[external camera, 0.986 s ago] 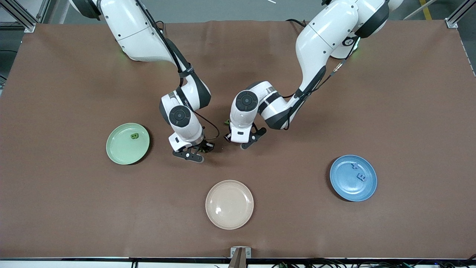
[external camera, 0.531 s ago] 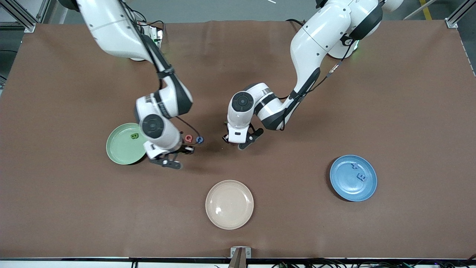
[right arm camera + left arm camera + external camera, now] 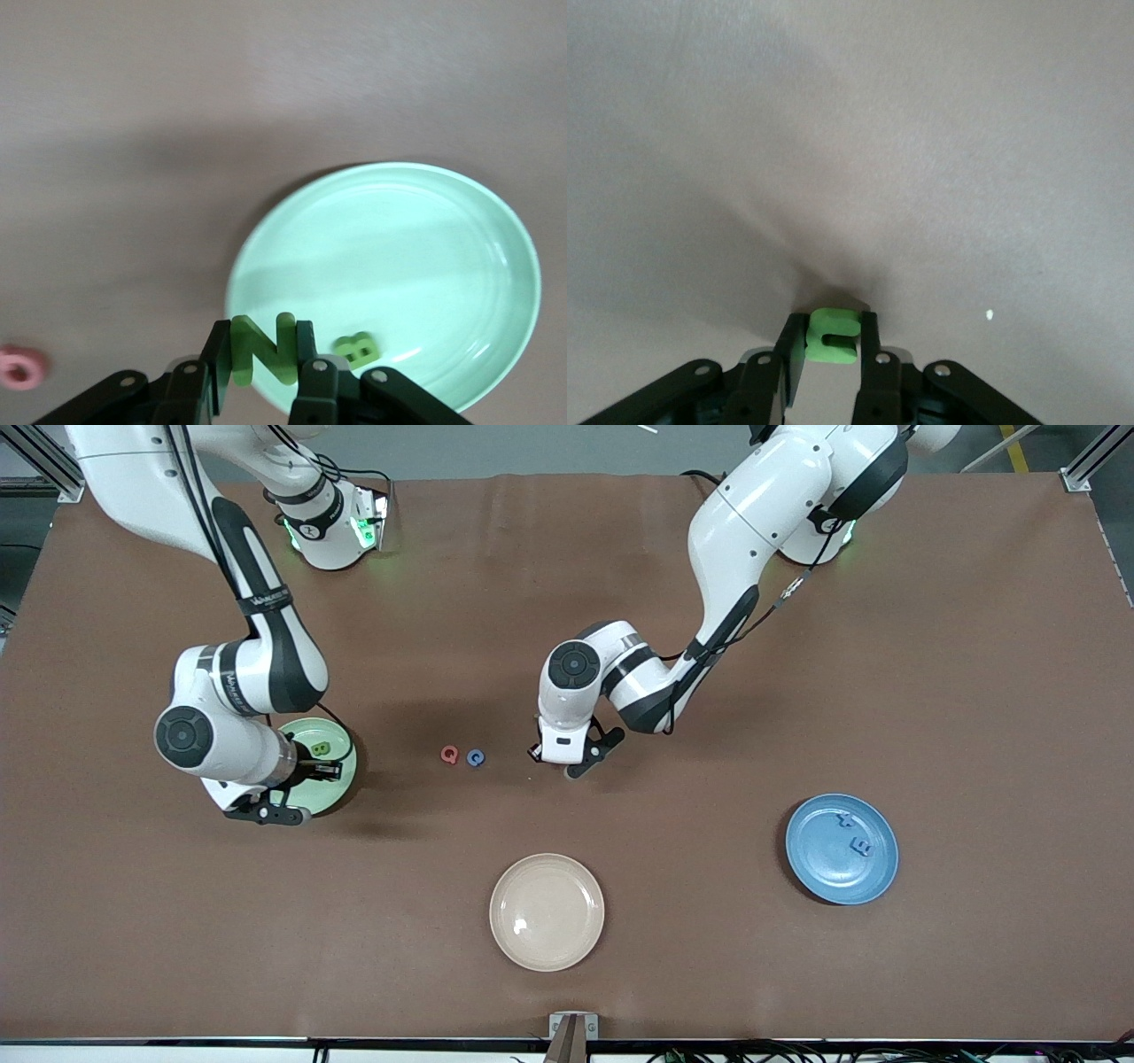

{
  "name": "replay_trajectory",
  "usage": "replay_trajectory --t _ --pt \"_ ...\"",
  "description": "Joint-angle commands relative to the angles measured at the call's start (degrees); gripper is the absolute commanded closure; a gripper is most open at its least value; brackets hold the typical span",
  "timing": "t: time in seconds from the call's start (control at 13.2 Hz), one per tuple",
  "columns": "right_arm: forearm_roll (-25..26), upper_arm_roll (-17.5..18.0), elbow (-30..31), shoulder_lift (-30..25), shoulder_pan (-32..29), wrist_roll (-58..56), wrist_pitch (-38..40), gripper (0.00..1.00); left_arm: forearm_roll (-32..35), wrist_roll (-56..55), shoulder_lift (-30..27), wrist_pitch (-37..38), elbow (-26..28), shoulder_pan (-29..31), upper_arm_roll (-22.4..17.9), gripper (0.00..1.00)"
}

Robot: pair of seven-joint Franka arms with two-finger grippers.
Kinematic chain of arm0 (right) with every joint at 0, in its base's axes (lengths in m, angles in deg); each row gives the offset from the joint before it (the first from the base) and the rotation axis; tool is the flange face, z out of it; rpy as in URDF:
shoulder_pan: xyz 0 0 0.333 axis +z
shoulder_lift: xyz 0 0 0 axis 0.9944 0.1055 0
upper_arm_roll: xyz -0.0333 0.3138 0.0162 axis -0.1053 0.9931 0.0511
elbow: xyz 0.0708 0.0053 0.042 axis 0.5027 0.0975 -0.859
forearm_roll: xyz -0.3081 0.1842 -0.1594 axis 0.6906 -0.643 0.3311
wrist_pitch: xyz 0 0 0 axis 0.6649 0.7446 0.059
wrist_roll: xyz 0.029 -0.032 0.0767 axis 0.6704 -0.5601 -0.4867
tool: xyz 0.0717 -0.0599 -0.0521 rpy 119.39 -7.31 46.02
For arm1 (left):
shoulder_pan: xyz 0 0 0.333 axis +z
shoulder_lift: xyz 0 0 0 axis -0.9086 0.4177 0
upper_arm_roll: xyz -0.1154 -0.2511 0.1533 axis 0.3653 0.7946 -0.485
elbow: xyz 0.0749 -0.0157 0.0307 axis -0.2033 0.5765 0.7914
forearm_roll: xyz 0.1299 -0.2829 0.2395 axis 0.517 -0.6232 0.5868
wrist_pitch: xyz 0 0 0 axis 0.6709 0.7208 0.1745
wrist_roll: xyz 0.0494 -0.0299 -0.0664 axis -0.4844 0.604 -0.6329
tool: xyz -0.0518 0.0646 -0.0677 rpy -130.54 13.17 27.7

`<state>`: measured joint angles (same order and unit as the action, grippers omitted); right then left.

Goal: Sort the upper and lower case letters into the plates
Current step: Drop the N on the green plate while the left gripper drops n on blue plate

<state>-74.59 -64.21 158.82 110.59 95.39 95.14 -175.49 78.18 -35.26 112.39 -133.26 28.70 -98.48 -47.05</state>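
My left gripper will release the light-green n near the middle of the blue plate (image 3: 834,852), next to the blue m.
My right gripper (image 3: 312,772) (image 3: 263,336) is shut on a green Z (image 3: 259,359) over the rim of the pale green plate (image 3: 344,769) (image 3: 425,257). A green B (image 3: 320,749) (image 3: 357,350) lies in that plate. Near the table's middle my left gripper (image 3: 554,757) (image 3: 831,320) is low at the brown mat, shut on a small light-green n (image 3: 833,341). A pink Q (image 3: 450,755) (image 3: 19,367) and a blue G (image 3: 476,758) lie side by side on the mat between the two grippers. The blue plate (image 3: 828,872) holds a blue x (image 3: 846,819) and a blue m (image 3: 860,847).
A cream-beige plate (image 3: 547,911) lies nearer to the front camera than the Q and G. The blue plate is toward the left arm's end of the table, the pale green one toward the right arm's end. Brown mat covers the whole table.
The right arm has swung from the table's middle to over the pale green plate with the Z, uncovering the Q and G. The left gripper's fingers have shut on the n.
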Motion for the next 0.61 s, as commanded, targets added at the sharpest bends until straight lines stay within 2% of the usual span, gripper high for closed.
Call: replay_trajectory --t 0.0,0.23,0.53 --pt "0.1 1.2 7.6 -2.3 -1.9 -1.6 -7.2 1.00 0.0 -0.8 -2.8 2.8 -0.5 1.5 -2.6 1.00" --pt "0.1 1.2 9.0 -1.3 -2.6 -2.1 -11.8 1.00 2.2 1.3 -8.1 8.8 1.4 7.7 -4.1 1.00" --pt "0.0 1.3 9.1 0.1 -2.5 -2.1 -12.2 0.98 3.3 14.6 -14.7 12.5 5.6 19.3 -3.8 1.00"
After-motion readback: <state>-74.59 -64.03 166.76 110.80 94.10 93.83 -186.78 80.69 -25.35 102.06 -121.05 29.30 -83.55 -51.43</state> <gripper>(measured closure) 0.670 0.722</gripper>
